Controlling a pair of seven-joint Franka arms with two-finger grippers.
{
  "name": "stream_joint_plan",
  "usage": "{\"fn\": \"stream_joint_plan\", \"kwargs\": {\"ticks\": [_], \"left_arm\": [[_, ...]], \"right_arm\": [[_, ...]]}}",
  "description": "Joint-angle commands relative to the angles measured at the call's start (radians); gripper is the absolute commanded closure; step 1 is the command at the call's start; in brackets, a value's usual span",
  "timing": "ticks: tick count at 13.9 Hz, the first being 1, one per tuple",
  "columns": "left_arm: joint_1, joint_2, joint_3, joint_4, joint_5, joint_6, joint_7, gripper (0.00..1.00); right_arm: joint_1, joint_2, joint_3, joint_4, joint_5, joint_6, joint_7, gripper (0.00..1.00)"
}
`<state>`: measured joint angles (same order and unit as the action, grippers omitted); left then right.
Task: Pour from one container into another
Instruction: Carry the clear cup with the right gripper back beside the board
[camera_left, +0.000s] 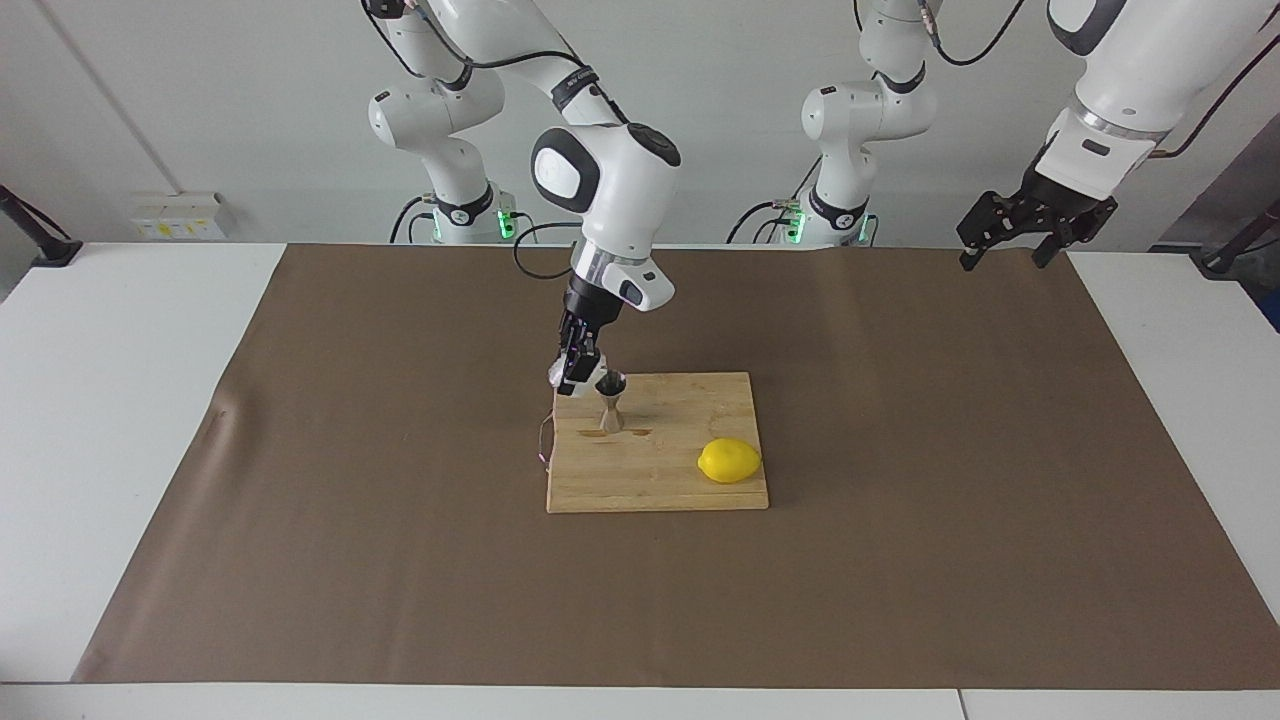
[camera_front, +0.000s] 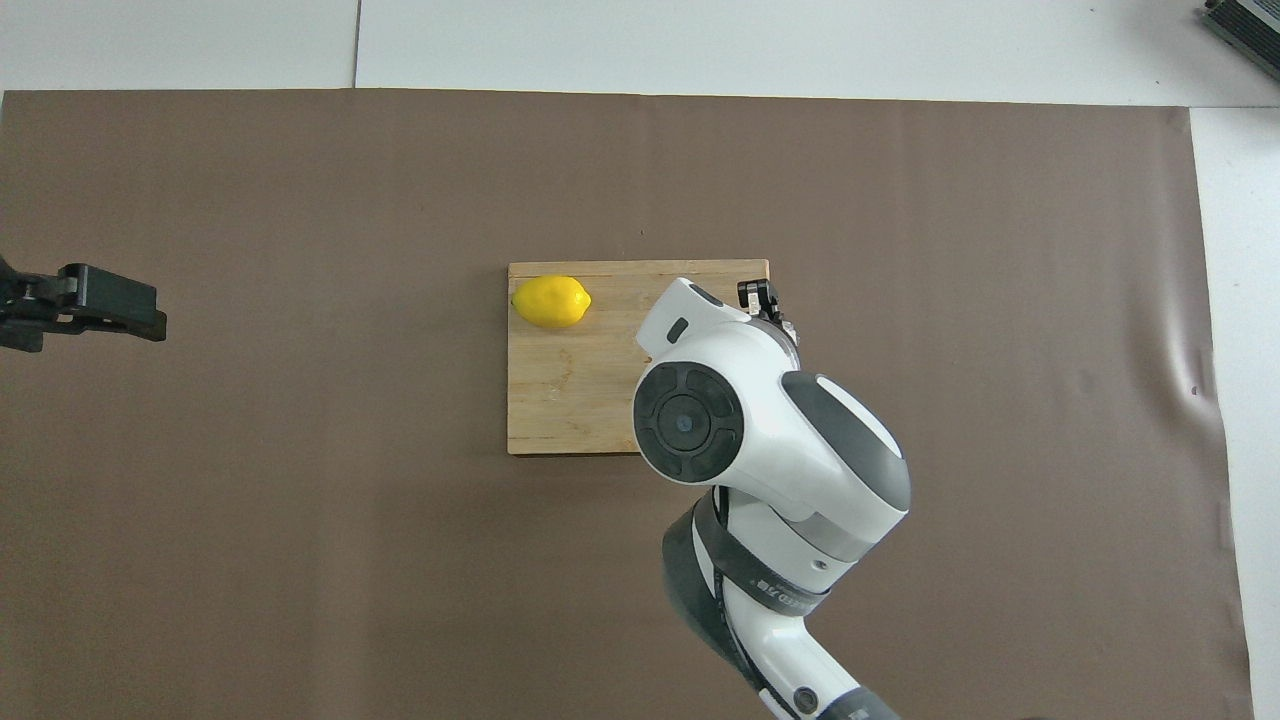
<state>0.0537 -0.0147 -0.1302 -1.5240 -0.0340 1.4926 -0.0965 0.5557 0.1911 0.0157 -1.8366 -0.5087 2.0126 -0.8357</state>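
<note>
The clear crinkled cup, now held up at the jigger's rim, will be put down by my right gripper on the brown mat (camera_front: 1036, 408) between the board and the mat's wrinkled edge.
A small steel jigger (camera_left: 611, 408) stands upright on a wooden cutting board (camera_left: 650, 480), toward the board's handle end and about midway between its front and back. My right gripper (camera_left: 580, 378) is shut on the small clear crinkled cup (camera_left: 558, 377). It holds the cup up at the jigger's rim, just beside its open top. In the overhead view the right arm covers the cup and the jigger, and only the gripper's tip (camera_front: 760, 297) shows. My left gripper (camera_left: 1008, 250) is open and empty. It waits high over the table's edge at the left arm's end, and also shows in the overhead view (camera_front: 95, 300).
A yellow lemon (camera_left: 729, 460) lies on the board, farther from the robots than the jigger and toward the left arm's end; it also shows in the overhead view (camera_front: 551, 301). A brown mat (camera_left: 900, 560) covers the table under the board (camera_front: 560, 400).
</note>
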Motion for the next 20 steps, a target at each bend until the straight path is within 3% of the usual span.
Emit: {"fn": "stream_joint_plan", "kwargs": {"ticks": [1, 4, 7, 14, 20], "left_arm": [[0.006, -0.022, -0.002, -0.028, -0.006, 0.014, -0.009, 0.0], [0.005, -0.022, -0.002, -0.028, -0.006, 0.014, -0.009, 0.0], [0.005, -0.022, -0.002, -0.028, -0.006, 0.014, -0.008, 0.0], [0.005, -0.022, -0.002, -0.028, -0.006, 0.014, -0.008, 0.0], [0.005, -0.022, -0.002, -0.028, -0.006, 0.014, -0.009, 0.0]], "right_arm": [[-0.033, -0.012, 0.01, 0.011, 0.085, -0.043, -0.049, 1.0], [-0.085, -0.013, 0.01, 0.011, 0.166, -0.058, -0.13, 1.0], [-0.178, -0.012, 0.01, -0.003, 0.324, -0.066, -0.273, 1.0], [-0.422, -0.024, 0.01, -0.07, 0.557, -0.083, -0.618, 1.0], [-0.629, -0.056, 0.01, -0.234, 0.668, 0.066, -0.935, 1.0]]}}
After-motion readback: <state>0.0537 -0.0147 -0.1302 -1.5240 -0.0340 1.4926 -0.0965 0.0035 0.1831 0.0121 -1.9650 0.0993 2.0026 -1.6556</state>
